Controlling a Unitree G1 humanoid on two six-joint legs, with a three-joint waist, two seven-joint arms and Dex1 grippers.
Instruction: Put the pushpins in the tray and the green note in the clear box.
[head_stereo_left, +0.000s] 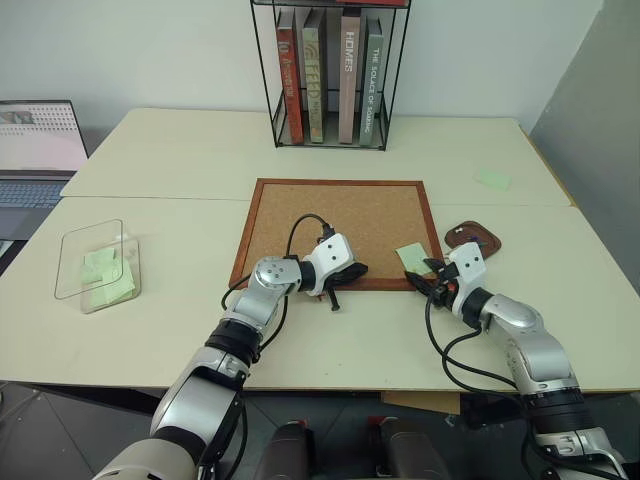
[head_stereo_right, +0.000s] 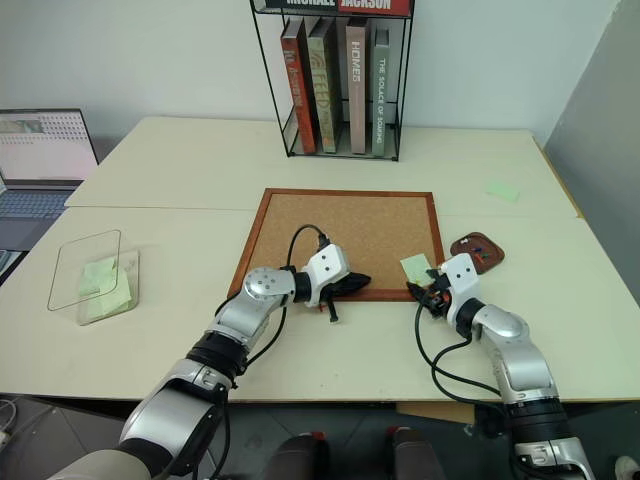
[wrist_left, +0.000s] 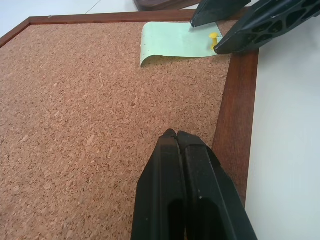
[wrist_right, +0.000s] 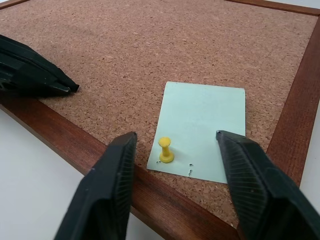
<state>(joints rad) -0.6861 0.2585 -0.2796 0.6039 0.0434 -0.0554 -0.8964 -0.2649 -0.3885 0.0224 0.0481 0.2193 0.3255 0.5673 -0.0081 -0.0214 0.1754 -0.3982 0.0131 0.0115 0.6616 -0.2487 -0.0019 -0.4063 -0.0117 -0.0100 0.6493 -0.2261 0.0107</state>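
Observation:
The yellow pushpin pokes through the green note, so the robot's left gripper will open and grab the green note's loose end (wrist_right: 205, 91) before the pushpin goes to the tray.
The green note (wrist_right: 205, 125) lies on the corkboard (head_stereo_left: 340, 215) at its front right corner, held by a yellow pushpin (wrist_right: 165, 150) near the note's front edge. My right gripper (wrist_right: 176, 136) is open, one finger on each side of the pushpin and neither touching it. At the board's front edge, left of the note, my left gripper (wrist_left: 177, 137) is shut with nothing in it. The reddish-brown tray (head_stereo_left: 473, 238) sits on the table just right of the board. The clear box (head_stereo_left: 95, 265) stands at the far left with pale green notes inside.
A wire rack of books (head_stereo_left: 330, 75) stands behind the corkboard. Another pale green note (head_stereo_left: 493, 180) lies on the table at the back right. A laptop (head_stereo_left: 35, 150) sits at the far left edge.

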